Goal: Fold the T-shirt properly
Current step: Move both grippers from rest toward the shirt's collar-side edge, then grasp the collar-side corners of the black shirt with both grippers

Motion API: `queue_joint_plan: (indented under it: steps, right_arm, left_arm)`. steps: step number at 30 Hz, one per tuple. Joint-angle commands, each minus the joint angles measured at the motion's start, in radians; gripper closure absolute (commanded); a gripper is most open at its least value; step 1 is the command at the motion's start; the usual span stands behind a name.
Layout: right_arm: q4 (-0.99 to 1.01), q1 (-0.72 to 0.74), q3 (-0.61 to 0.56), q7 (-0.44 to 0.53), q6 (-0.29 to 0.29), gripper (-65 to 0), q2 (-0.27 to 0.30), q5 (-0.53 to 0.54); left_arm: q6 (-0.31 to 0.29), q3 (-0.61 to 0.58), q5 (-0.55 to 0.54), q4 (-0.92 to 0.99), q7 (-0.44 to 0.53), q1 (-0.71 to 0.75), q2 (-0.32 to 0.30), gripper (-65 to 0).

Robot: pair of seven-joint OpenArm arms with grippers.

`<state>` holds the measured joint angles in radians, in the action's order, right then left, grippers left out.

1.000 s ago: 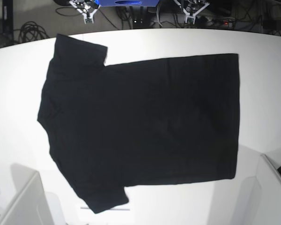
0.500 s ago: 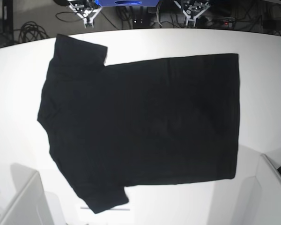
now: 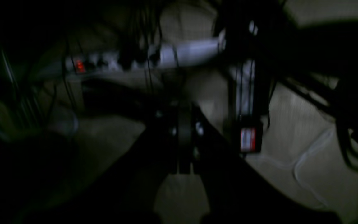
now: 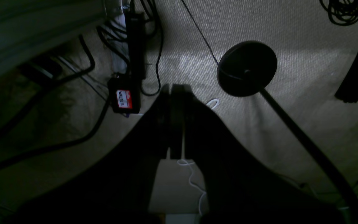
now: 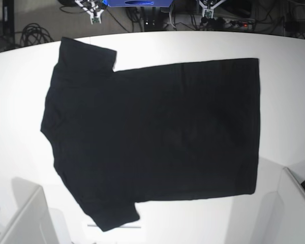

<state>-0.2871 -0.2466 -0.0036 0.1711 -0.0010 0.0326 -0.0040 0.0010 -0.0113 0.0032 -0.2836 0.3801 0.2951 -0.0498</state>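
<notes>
My right gripper needs to close on the collar-side edge (image 5: 60,58) of the near sleeve of the T-shirt, at a point between that sleeve's opening and the T-shirt's shoulder.
The T-shirt (image 5: 152,137) lies spread flat and plain side up on the white table (image 5: 284,76), collar to the left, hem to the right, sleeves pointing to the far and near edges. Both grippers hang beyond the table's far edge, off the cloth. My left gripper (image 5: 209,11) shows at the top right of the base view and my right gripper (image 5: 94,11) at the top left. In the left wrist view the left gripper (image 3: 182,109) is shut on nothing, over the floor. The right gripper (image 4: 175,88) is likewise shut and empty above carpet.
White box-like structures stand at the near left (image 5: 25,218) and near right (image 5: 295,203) corners. Below the arms lie a power strip (image 3: 141,59), cables, a black adapter (image 4: 123,99) and a round black stand base (image 4: 246,68).
Both grippers have drawn back slightly toward the top edge of the base view, away from the table. The T-shirt has not moved.
</notes>
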Motion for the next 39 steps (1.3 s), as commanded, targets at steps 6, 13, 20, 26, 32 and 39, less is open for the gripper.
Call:
queue_joint_plan:
  steps: [6,13,20,26,32,39]
  right_arm:
    - [-0.03,-0.082,0.006,0.071,-0.004,0.0,0.01,0.005]
    - [-0.317,-0.27,0.014,0.012,-0.004,0.0,0.037,0.006]
    - [-0.7,-0.465,0.147,-0.164,-0.004,0.0,0.036,0.006]
    - [-0.963,-0.592,0.227,-0.247,-0.004,0.0,0.023,0.006]
    - [-1.185,-0.635,0.328,-0.348,-0.004,0.0,-0.01,0.006]
    - [-1.423,-0.636,0.432,-0.416,-0.004,0.0,-0.026,0.006]
  left_arm:
    - [0.004,-0.002,0.004,0.001,0.118,0.105,-0.029,0.0]
    - [0.004,0.012,-0.009,-0.291,0.193,0.346,-0.097,0.0]
    - [0.007,0.106,-0.012,-0.61,0.191,0.553,-0.118,0.0]
    - [0.007,0.251,-0.01,-0.793,0.196,0.663,-0.115,0.0]
    - [0.009,0.347,-0.064,-0.958,0.202,0.72,-0.114,0.0]
    - [0.006,0.354,-0.285,-1.241,0.201,0.837,-0.121,0.0]
